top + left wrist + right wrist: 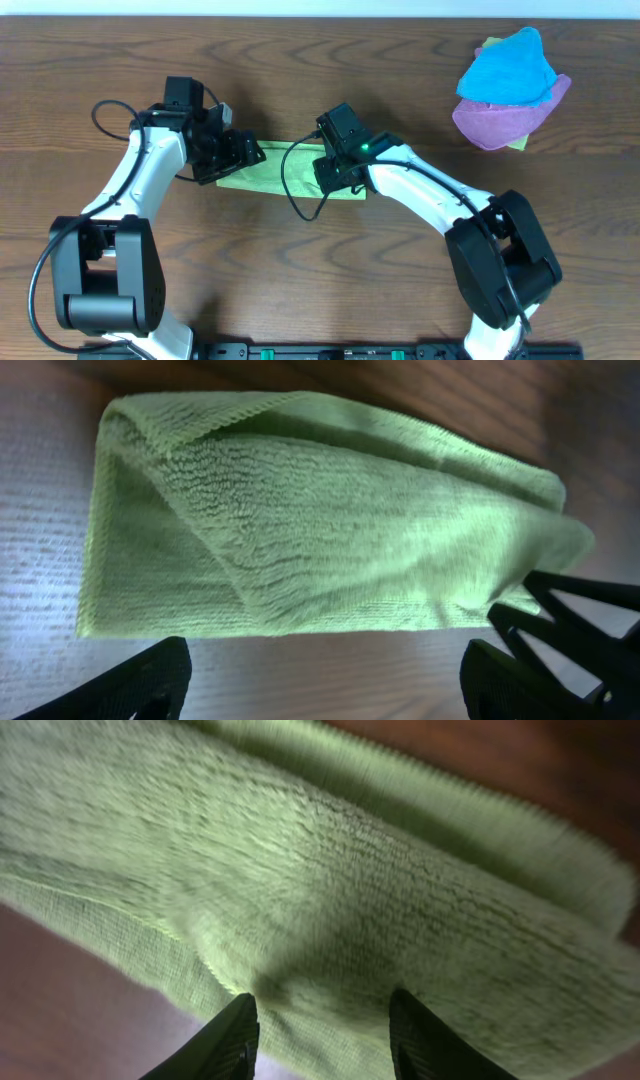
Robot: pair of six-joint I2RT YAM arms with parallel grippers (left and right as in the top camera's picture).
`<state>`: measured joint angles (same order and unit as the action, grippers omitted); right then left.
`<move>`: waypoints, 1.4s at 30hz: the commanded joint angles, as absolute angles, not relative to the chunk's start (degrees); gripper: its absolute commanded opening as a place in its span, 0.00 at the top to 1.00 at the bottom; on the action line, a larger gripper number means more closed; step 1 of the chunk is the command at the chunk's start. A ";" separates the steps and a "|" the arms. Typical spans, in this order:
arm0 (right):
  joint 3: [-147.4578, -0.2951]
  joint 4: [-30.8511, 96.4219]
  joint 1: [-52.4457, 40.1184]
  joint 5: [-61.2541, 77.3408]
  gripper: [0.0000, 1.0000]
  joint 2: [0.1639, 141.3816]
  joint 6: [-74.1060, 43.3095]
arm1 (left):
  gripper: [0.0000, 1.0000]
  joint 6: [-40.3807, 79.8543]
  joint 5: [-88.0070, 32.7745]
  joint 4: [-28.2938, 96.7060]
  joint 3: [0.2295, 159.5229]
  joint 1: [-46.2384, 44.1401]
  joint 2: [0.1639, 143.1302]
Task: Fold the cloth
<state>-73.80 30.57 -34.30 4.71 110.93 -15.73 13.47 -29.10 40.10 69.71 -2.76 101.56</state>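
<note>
Next, my right gripper backs off and takes the cloth's end (360, 192) to fold across, as it is over the cloth's near long edge, short of that end.
The lime-green cloth (272, 176) lies folded into a narrow strip on the wooden table between my two grippers. In the left wrist view the cloth (330, 520) shows a diagonal fold across its left part. My left gripper (325, 665) is open wide, with bare table between its fingers just short of the cloth's near edge; in the overhead view it (243, 155) is at the strip's left end. My right gripper (320, 1020) is open, with its fingers down on the cloth (350, 870) at the right end (337, 180). The white tag is not visible.
A bright blue cloth (505, 62) sits on a purple cloth (500, 122) in a pile at the back right. The right gripper's dark fingers (585, 625) show at the right edge of the left wrist view. A black cable (292, 185) loops over the cloth.
</note>
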 commanded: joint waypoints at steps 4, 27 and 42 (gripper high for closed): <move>-73.69 29.08 -33.89 0.34 0.57 109.51 -14.11 | 0.12 14.85 -27.18 38.52 71.16 -3.44 100.36; -57.76 28.45 -25.54 16.23 0.36 85.84 -34.50 | 0.94 15.03 -16.25 33.93 71.13 -7.46 106.02; -36.05 -0.16 -24.84 21.06 0.24 85.08 -51.48 | 0.95 15.03 -8.93 32.23 71.13 -8.12 112.09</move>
<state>-37.19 0.34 -25.08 21.54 86.13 -47.72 15.18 -11.20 32.40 70.13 -7.79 110.13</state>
